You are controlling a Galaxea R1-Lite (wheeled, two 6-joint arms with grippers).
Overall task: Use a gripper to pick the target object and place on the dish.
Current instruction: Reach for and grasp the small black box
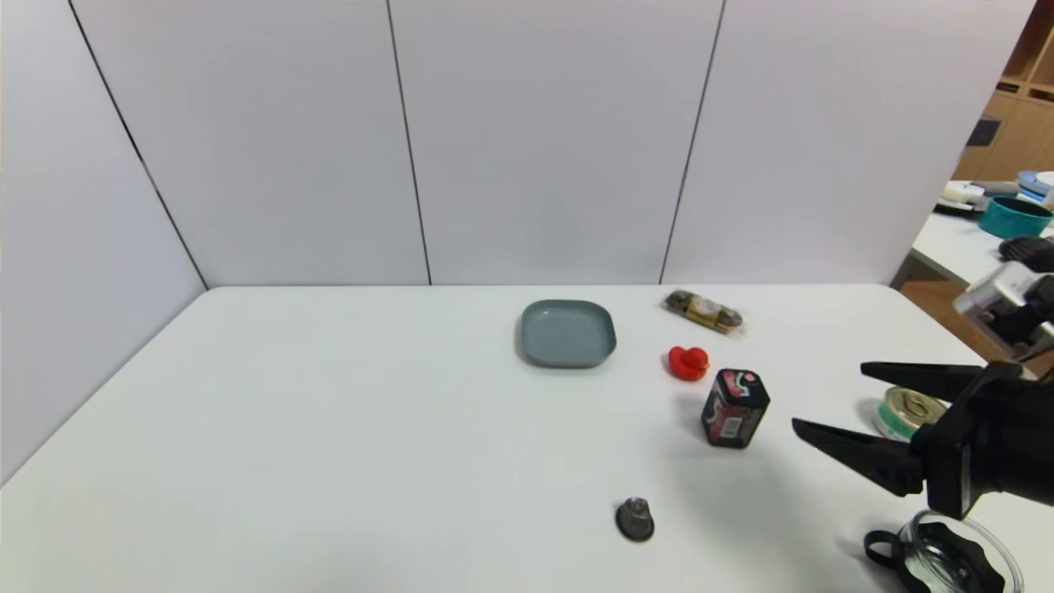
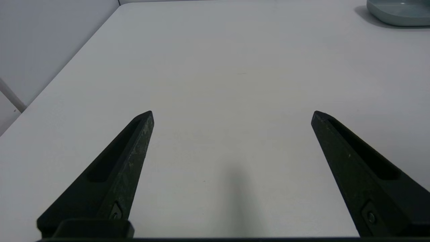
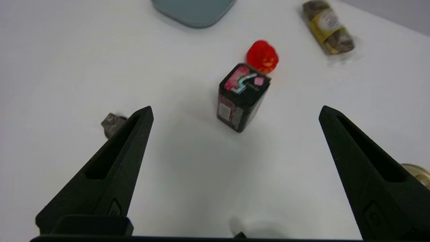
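Observation:
The black box in front of the red toy duck is next for my right gripper, which should go to it and close on the box's opposite sides (image 1: 729, 413) (image 3: 239, 104), below its top.
The target object, a small upright black box (image 1: 734, 408) (image 3: 242, 97) with red-and-white graphics, stands on the white table right of centre. My right gripper (image 1: 827, 397) (image 3: 235, 112) hovers open just to the box's right, nothing between its fingers, the box a short way beyond the tips. The grey-blue dish (image 1: 567, 333) (image 3: 193, 11) (image 2: 399, 11) lies farther back, left of the box. My left gripper (image 2: 232, 116) is open over bare table; it does not show in the head view.
A red toy duck (image 1: 688, 362) sits just behind the box. A gold-wrapped packet (image 1: 705, 310) lies at the back, a gold-lidded tin (image 1: 906, 413) behind my right fingers, a small dark cap (image 1: 635, 520) in front, a clear round container (image 1: 947, 556) at the near right.

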